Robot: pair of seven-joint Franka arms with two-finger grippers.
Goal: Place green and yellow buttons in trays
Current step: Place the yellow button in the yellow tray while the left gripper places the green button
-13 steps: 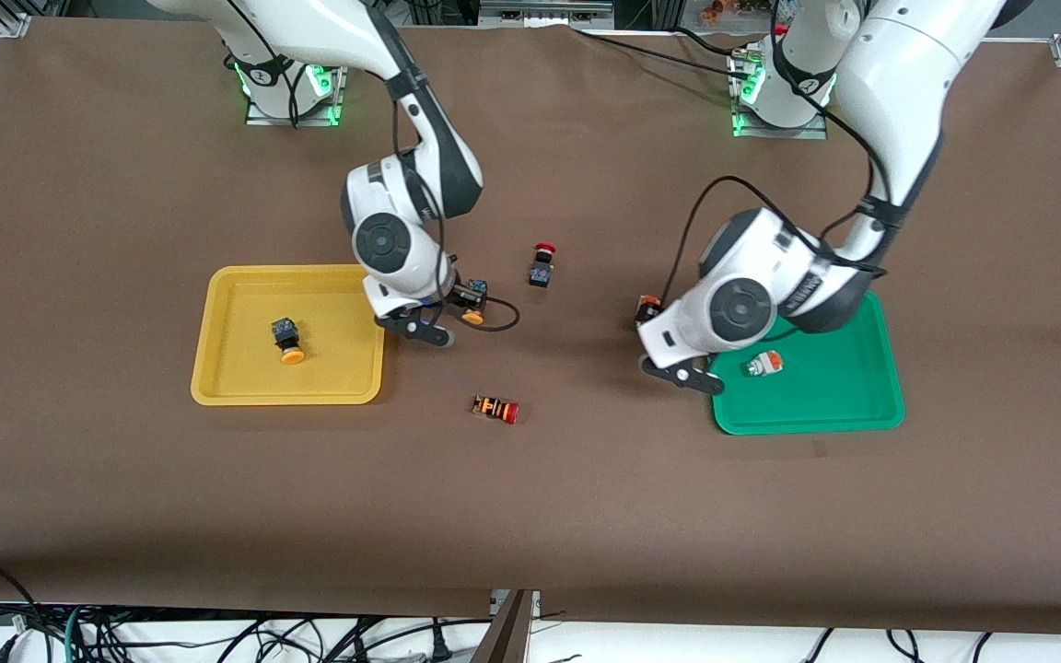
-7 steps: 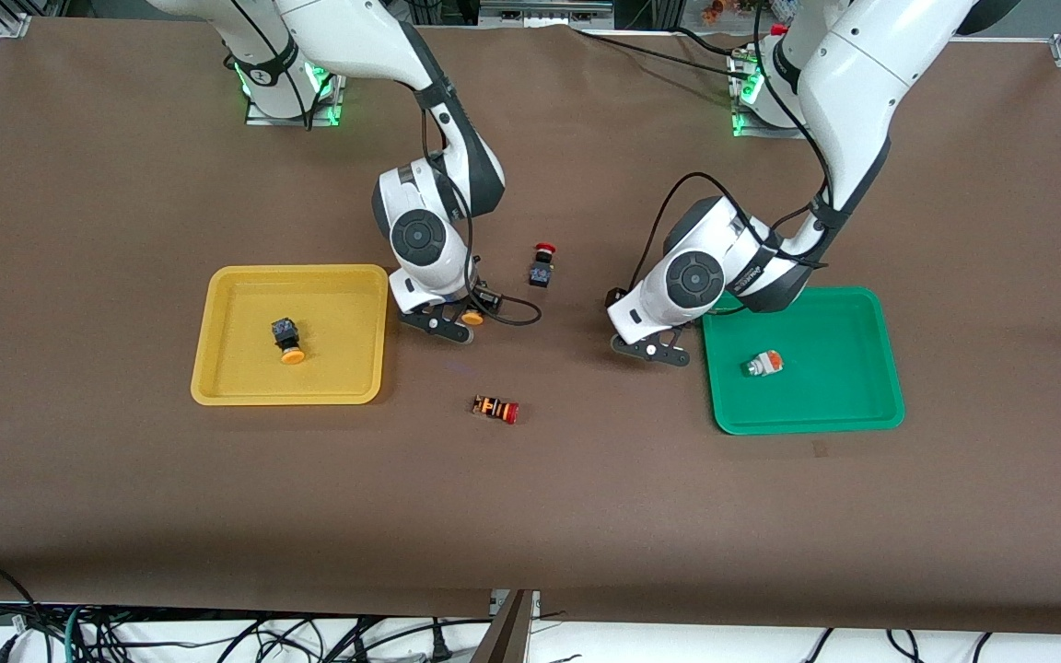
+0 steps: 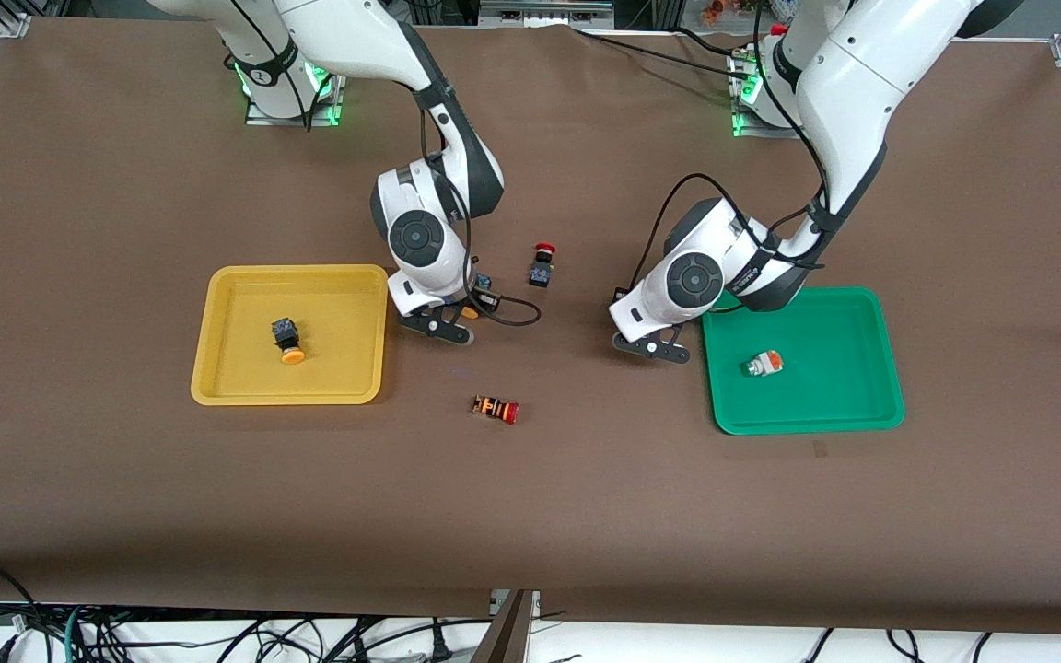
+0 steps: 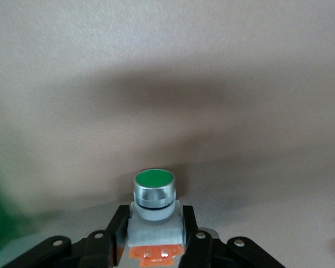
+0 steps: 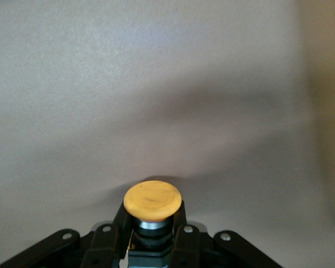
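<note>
My left gripper is holding the white-bodied button. It will let go of it in the green tray (image 3: 832,380) next to the other green-tipped button.
My right gripper (image 5: 151,237) is shut on a black-blue button with a yellow-orange cap (image 5: 152,201), low over the table beside the yellow tray (image 3: 217,391); the button also shows in the front view (image 3: 470,311). A second yellow-capped button (image 3: 286,339) lies in that tray. My left gripper (image 4: 154,231) is shut on a white-bodied button with a green tip (image 4: 154,195), low over the table beside the green tray (image 3: 862,419). The front view hides this button under the left hand. Another green-tipped button (image 3: 763,364) lies in the green tray.
A black-bodied button with a red cap (image 3: 542,265) stands between the two grippers. An orange-striped button with a red cap (image 3: 496,409) lies nearer the front camera, between the trays.
Both arms have moved from the trays' inner edges toward the table's middle and come down onto the two loose buttons. Over the last half second they have hardly moved.
</note>
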